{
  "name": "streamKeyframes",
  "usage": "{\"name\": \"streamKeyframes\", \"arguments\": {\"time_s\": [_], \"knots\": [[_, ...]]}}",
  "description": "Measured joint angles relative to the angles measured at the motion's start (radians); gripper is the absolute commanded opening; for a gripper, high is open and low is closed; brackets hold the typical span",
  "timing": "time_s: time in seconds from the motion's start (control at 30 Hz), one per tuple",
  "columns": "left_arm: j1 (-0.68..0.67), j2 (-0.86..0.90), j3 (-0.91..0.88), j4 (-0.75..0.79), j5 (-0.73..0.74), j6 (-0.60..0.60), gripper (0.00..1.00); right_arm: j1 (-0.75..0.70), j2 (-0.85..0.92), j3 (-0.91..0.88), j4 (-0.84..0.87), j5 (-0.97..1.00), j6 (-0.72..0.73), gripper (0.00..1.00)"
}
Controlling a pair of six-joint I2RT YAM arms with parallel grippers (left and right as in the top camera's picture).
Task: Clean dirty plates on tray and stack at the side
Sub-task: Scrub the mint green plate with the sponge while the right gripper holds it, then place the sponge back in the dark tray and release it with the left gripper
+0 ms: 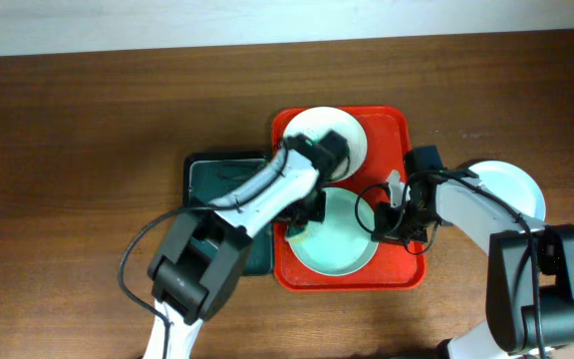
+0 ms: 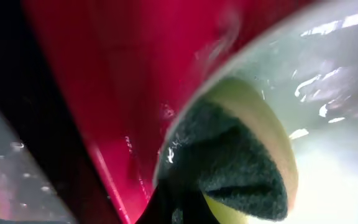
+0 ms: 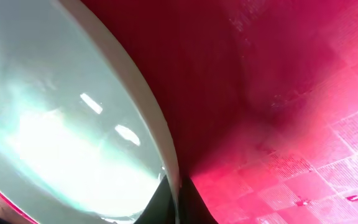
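The robot's left gripper will release the green-and-yellow sponge, now pressed on the mint plate's edge, in the middle of the black tray (image 1: 229,214), next to the red tray.
The red tray (image 1: 399,150) holds a white plate (image 1: 312,128) at its far end and a pale mint plate (image 1: 339,244) at its near end. My left gripper (image 1: 302,221) is shut on a green-and-yellow sponge (image 2: 241,162), pressed on the mint plate's (image 2: 334,87) left inner edge. My right gripper (image 1: 385,221) is shut on the mint plate's right rim; the rim (image 3: 160,137) runs between its fingers (image 3: 178,202). A third pale plate (image 1: 511,184) lies on the table to the right of the tray. The tray floor also shows in both wrist views (image 2: 123,93) (image 3: 291,93).
A black tray (image 1: 217,178) lies against the red tray's left side, partly under my left arm. Brown wooden table (image 1: 88,130) surrounds everything. The far table edge runs along the top of the overhead view.
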Motion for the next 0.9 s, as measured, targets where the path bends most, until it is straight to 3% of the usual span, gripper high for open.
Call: {"name": "streamKeyframes", "arguments": {"time_s": [0.27,0.53,0.67,0.77,0.9], "knots": [[0.080,0.008,0.267,-0.188,0.123,0.051,0.00,-0.002,0.000,0.000,-0.004,0.008,0.000,0.04],[0.188,-0.097,0.324,-0.318,-0.062,0.076,0.00,-0.002,0.000,0.000,-0.004,0.009,0.000,0.04],[0.254,-0.115,0.245,-0.227,-0.134,0.079,0.00,-0.002,0.000,0.000,-0.005,0.010,-0.001,0.04],[0.271,-0.116,0.064,-0.084,-0.150,0.082,0.01,-0.003,0.000,0.000,-0.006,0.011,0.000,0.04],[0.277,-0.116,-0.119,0.027,-0.140,0.090,0.10,-0.003,0.000,0.001,-0.008,0.012,0.000,0.04]]}}
